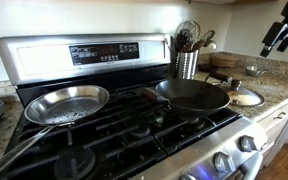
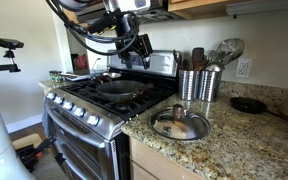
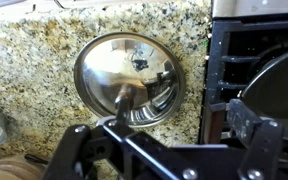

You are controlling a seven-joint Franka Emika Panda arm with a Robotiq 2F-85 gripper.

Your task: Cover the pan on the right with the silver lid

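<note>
The silver lid on the granite counter has a centre knob (image 1: 235, 86) (image 3: 125, 98), which my gripper should go to next and close on.
The dark black pan (image 1: 192, 95) sits on the stove's right burner; it also shows in an exterior view (image 2: 119, 88) and at the right edge of the wrist view (image 3: 284, 85). The silver lid (image 3: 129, 78), round with a small centre knob, lies on the granite counter beside the stove and is seen in both exterior views (image 1: 246, 97) (image 2: 180, 123). My gripper (image 3: 174, 145) is open and empty. It hangs above the counter, with the lid below and ahead of its fingers. It also shows in both exterior views (image 1: 282, 35) (image 2: 134, 48).
A shiny steel pan (image 1: 69, 102) sits on the stove's left burner. Steel utensil holders (image 1: 187, 62) (image 2: 196, 84) stand at the back of the counter. Another small dark pan (image 2: 249, 104) lies further along the granite counter (image 3: 44, 50).
</note>
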